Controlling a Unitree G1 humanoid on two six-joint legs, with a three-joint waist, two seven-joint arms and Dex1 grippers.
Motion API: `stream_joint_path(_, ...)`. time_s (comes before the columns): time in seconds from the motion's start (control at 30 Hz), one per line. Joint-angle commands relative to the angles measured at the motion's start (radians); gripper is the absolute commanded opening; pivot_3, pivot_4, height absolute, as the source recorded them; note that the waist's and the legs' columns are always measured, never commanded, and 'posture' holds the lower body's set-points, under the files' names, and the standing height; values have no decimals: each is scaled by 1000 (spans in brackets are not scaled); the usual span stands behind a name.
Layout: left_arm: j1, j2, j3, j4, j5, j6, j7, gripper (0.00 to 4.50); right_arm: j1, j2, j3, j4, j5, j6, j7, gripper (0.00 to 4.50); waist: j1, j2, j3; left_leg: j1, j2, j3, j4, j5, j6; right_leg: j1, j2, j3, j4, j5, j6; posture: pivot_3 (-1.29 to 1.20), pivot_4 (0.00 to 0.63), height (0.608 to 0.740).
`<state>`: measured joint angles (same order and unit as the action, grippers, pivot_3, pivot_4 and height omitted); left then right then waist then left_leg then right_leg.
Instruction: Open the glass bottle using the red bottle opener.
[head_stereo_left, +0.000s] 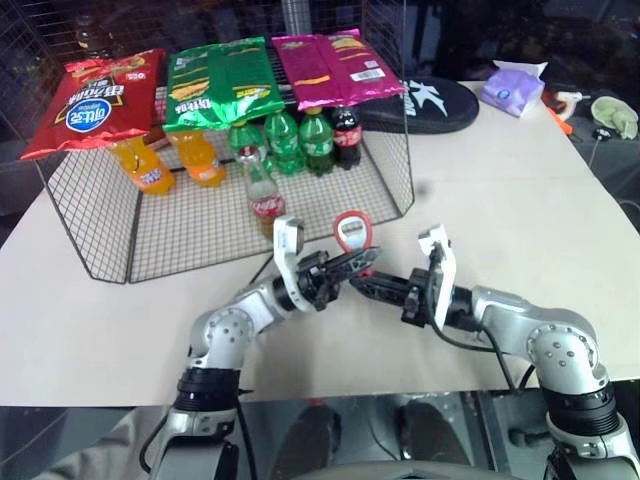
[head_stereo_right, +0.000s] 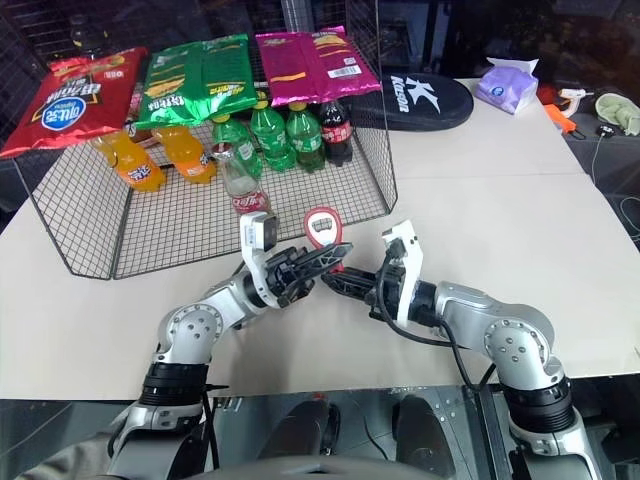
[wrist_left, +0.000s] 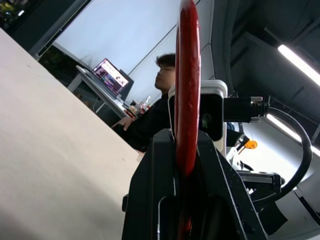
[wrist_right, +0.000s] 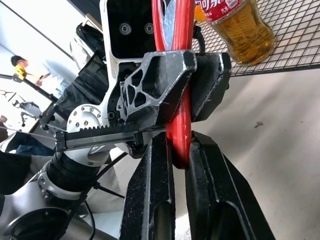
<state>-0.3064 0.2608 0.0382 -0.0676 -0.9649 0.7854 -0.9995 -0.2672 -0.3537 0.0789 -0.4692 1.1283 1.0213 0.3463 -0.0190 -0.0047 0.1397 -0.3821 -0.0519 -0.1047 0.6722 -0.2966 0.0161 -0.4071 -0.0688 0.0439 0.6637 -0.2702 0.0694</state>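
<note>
Both grippers crowd the handle of the red bottle opener, so my left gripper should open and take the opener's loop head (head_stereo_left: 353, 229) while my right gripper keeps hold of the opener's handle end.
The red bottle opener (head_stereo_left: 352, 232) stands upright above the table's front middle, loop head up, held between both grippers. From the left, my left gripper (head_stereo_left: 362, 260) is shut on its lower part; the left wrist view shows the opener (wrist_left: 187, 90) edge-on, clamped between the black fingers. My right gripper (head_stereo_left: 362, 282) comes in from the right and is shut on the handle end (wrist_right: 180, 145), just below the left one. The glass bottle (head_stereo_left: 265, 195), with its red label and amber drink, stands upright at the front of the wire basket, behind the grippers and apart from them.
The wire basket (head_stereo_left: 100, 275) holds orange bottles (head_stereo_left: 145, 165), green bottles (head_stereo_left: 300, 140) and a dark cola bottle (head_stereo_left: 346, 135), with chip bags (head_stereo_left: 222, 82) on top. A black case (head_stereo_left: 430, 105) and a tissue pack (head_stereo_left: 513, 88) lie at the far right. A person (wrist_left: 150, 117) sits at a desk.
</note>
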Motion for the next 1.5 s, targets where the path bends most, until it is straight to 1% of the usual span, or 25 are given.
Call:
stream_joint_path(0.03, -6, 18, 1, 7, 18, 16, 22, 0, -7, 0, 8, -32, -8, -9, 12, 60, 0, 0, 0, 0, 0, 0, 0, 0, 0, 0, 0, 0, 0, 0, 0, 0, 150, 740)
stream_joint_path(0.1, -10, 20, 2, 12, 23, 15, 26, 0, -6, 2, 11, -32, -15, -11, 14, 60, 0, 0, 0, 0, 0, 0, 0, 0, 0, 0, 0, 0, 0, 0, 0, 0, 150, 740)
stream_joint_path(0.17, -12, 25, -2, 13, 27, 18, 20, 805, -4, 6, 13, -31, -23, -14, 17, 0, 1, 0, 0, 0, 0, 0, 0, 0, 0, 0, 0, 0, 0, 0, 0, 0, 150, 740)
stream_joint_path(0.23, -16, 25, 0, 16, 38, 6, 24, 1165, -2, 10, 13, -31, -30, -18, 19, 0, 0, 0, 0, 0, 0, 0, 0, 0, 0, 0, 0, 0, 0, 0, 0, 0, 150, 740)
stream_joint_path(0.27, -19, 23, 4, 18, 44, -4, 28, 1894, -3, 13, 13, -28, -36, -21, 20, 0, 0, 0, 0, 0, 0, 0, 0, 0, 0, 0, 0, 0, 0, 0, 0, 0, 150, 740)
stream_joint_path(0.6, -69, 26, 66, 55, 46, -48, 24, 1894, 1, 11, 4, -18, -59, -27, 38, 0, 1, 0, 0, 0, 0, 0, 0, 0, 0, 0, 0, 0, 0, 0, 0, 0, 150, 740)
stream_joint_path(0.77, -93, 12, 104, 57, -6, -19, 34, 1894, -4, 9, 4, -10, -62, -29, 46, 0, 1, 0, 0, 0, 0, 0, 0, 0, 0, 0, 0, 0, 0, 0, 0, 0, 150, 740)
stream_joint_path(0.97, -83, 14, 105, 54, -17, 9, 34, 1894, -5, 11, 4, -5, -69, -32, 50, 0, 1, 0, 0, 0, 0, 0, 0, 0, 0, 0, 0, 0, 0, 0, 0, 0, 150, 740)
stream_joint_path(1.07, -79, 12, 101, 54, -12, 10, 37, 1067, -5, 14, 5, -5, -73, -34, 49, 0, 1, 0, 0, 0, 0, 0, 0, 0, 0, 0, 0, 0, 0, 0, 0, 0, 150, 740)
stream_joint_path(1.13, -77, 13, 95, 51, -10, 14, 36, 107, -4, 18, 6, -5, -76, -36, 50, 0, 0, 0, 0, 0, 0, 0, 0, 0, 0, 0, 0, 0, 0, 0, 0, 0, 150, 740)
stream_joint_path(1.17, -76, 14, 93, 50, -10, 15, 35, 44, -3, 20, 7, -5, -77, -37, 50, 0, 1, 0, 0, 0, 0, 0, 0, 0, 0, 0, 0, 0, 0, 0, 0, 0, 150, 740)
stream_joint_path(1.5, -75, 25, 81, 49, -2, 25, 24, 44, -5, 39, -2, 0, -80, -42, 56, 0, 1, 0, 0, 0, 0, 0, 0, 0, 0, 0, 0, 0, 0, 0, 0, 0, 150, 740)
